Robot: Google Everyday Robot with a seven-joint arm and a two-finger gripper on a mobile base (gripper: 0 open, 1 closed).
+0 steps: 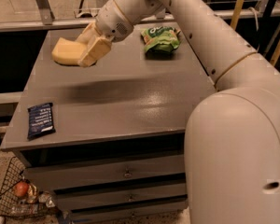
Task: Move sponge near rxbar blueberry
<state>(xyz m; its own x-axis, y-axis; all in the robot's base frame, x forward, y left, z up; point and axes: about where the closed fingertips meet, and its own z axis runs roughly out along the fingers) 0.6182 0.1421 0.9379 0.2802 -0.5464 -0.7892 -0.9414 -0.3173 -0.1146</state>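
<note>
Next, I release the pale yellow sponge on the grey cabinet top just behind the rxbar blueberry (56,96).
My gripper (86,48) is shut on the pale yellow sponge (65,53) and holds it in the air above the far left part of the grey cabinet top (130,97). Its shadow falls on the middle of the top. The rxbar blueberry (40,120), a flat dark navy wrapper with white text, lies at the front left corner of the top, well below and in front of the sponge.
A green snack bag (160,39) with white lettering lies at the back right of the top. My white arm (233,125) fills the right side. Drawers sit under the top. A wire basket (18,195) with small items stands on the floor at the lower left.
</note>
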